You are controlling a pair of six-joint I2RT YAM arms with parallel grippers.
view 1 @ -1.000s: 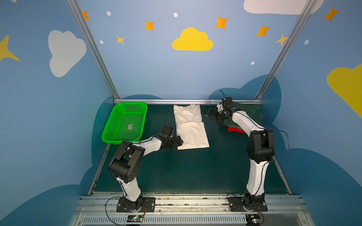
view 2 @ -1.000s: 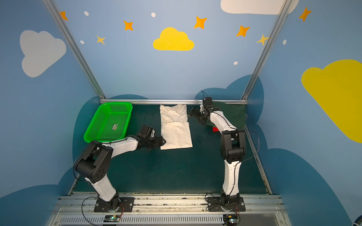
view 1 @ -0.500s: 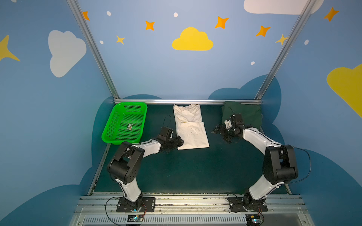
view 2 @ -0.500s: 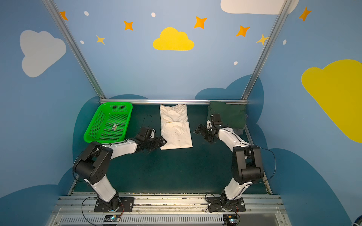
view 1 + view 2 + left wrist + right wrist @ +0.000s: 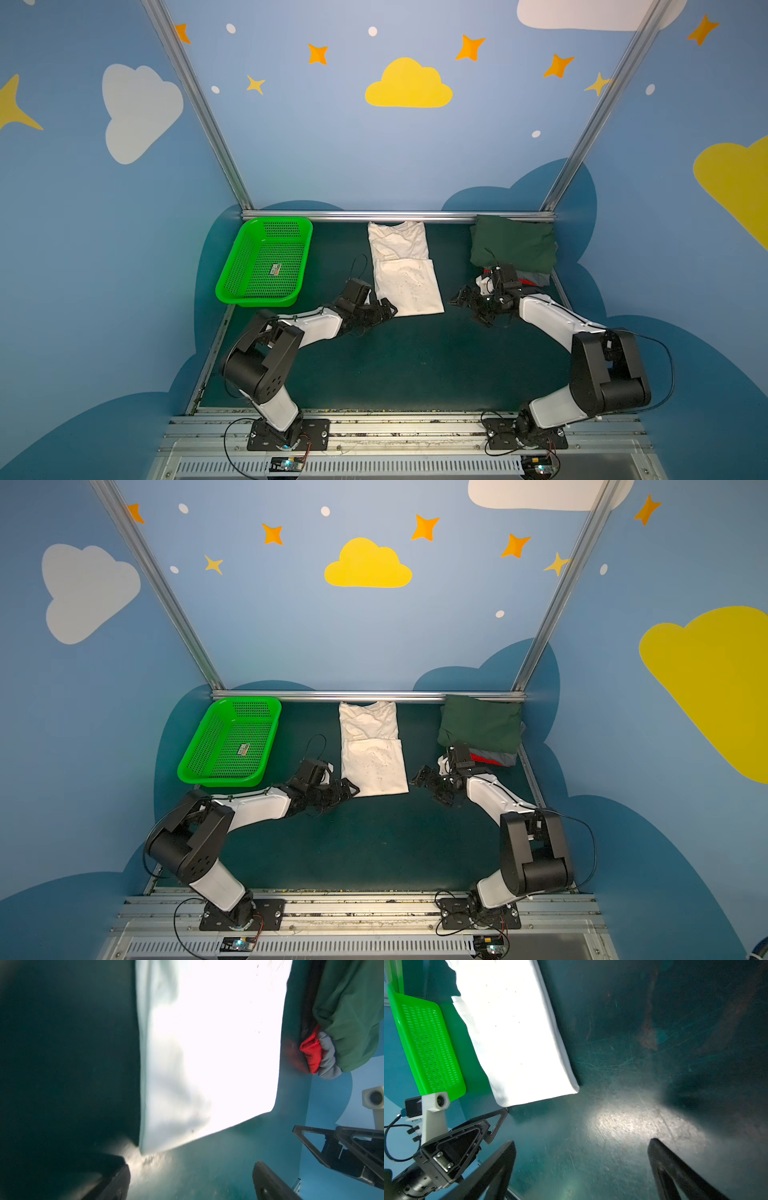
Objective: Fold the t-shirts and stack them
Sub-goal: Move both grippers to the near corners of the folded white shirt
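Observation:
The near corner (image 5: 441, 310) (image 5: 575, 1088) of the cream-white t-shirt, on the same side as the dark green t-shirt, will be gripped by my right gripper.
A cream-white t-shirt (image 5: 405, 270) (image 5: 372, 754) lies folded into a long strip mid-table, collar at the back. My left gripper (image 5: 388, 309) (image 5: 351, 789) is open at its near-left corner, low over the table; in the left wrist view (image 5: 191, 1169) nothing lies between the fingers, and the shirt (image 5: 207, 1053) is just ahead. My right gripper (image 5: 465, 307) (image 5: 428, 785) (image 5: 581, 1147) is open and empty over bare table, right of the shirt's near-right corner (image 5: 512, 1032). At the back right, a folded dark green t-shirt (image 5: 513, 245) (image 5: 353, 1012) tops grey (image 5: 328, 1057) and red (image 5: 311, 1049) t-shirts.
A bright green perforated basket (image 5: 266, 262) (image 5: 425, 1043) stands at the back left, holding only a small label. A metal rail (image 5: 399, 216) runs along the back edge and blue walls close in on both sides.
My right arm has swung from the back, by the stack, forward to the cream shirt's near-right corner. The left gripper has stayed at the near-left corner.

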